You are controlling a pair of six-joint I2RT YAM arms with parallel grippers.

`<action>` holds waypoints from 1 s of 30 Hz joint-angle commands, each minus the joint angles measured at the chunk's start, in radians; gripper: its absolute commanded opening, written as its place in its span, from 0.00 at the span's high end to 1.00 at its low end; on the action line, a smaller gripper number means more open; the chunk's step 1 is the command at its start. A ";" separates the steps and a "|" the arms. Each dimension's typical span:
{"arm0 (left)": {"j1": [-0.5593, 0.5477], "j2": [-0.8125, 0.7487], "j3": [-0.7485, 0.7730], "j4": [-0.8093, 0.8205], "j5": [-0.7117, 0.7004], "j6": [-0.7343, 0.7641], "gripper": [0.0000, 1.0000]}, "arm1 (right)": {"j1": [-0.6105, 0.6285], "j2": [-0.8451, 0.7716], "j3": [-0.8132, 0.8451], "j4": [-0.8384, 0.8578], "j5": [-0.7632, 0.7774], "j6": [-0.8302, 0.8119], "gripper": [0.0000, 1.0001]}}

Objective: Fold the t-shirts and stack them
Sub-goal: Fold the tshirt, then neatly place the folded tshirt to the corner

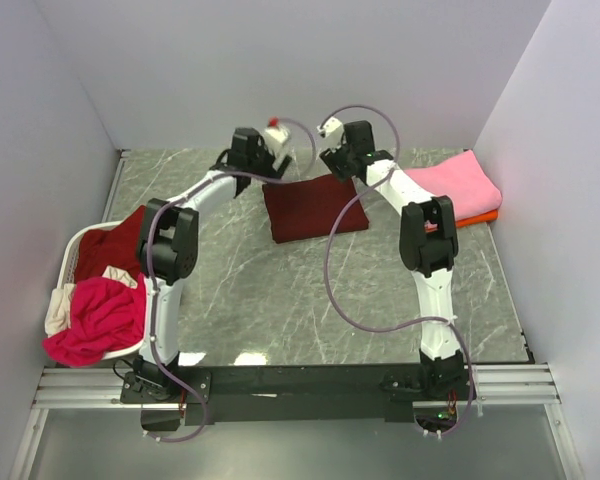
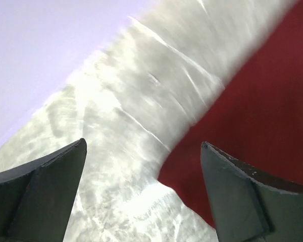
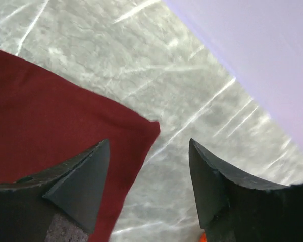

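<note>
The robot's right gripper needs to close on the middle of the maroon t-shirt's side edge [image 1: 360, 203] [image 3: 125, 200], the one that faces the folded pink t-shirt.
A dark maroon t-shirt [image 1: 313, 207] lies folded into a rectangle at the back middle of the table. My left gripper [image 1: 280, 158] hovers over its far left corner, and in the left wrist view the left gripper [image 2: 144, 145] is open and empty, with the maroon cloth [image 2: 257, 101] under the right finger. My right gripper [image 1: 337, 158] hovers over the far right corner. The right wrist view shows the right gripper [image 3: 149, 141] open and empty too, its left finger over the maroon cloth [image 3: 50, 121]. A folded pink t-shirt [image 1: 455, 183] rests on an orange one [image 1: 483, 217] at the back right.
A white basket [image 1: 72, 250] at the table's left edge holds a magenta shirt [image 1: 98, 320], a cream one [image 1: 58, 312] and a dark red one [image 1: 120, 245]. Walls close the table in at the back and on both sides.
</note>
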 commanded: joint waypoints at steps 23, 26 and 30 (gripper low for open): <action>0.074 -0.006 -0.143 -0.112 0.533 -0.949 0.57 | -0.219 0.192 0.230 -0.462 -0.557 0.634 0.30; 0.069 0.022 -0.140 -0.173 0.456 -0.937 0.60 | -0.218 0.204 0.233 -0.481 -0.563 0.639 0.30; 0.063 0.083 -0.083 -0.250 0.390 -0.920 0.62 | -0.195 0.226 0.258 -0.552 -0.597 0.612 0.34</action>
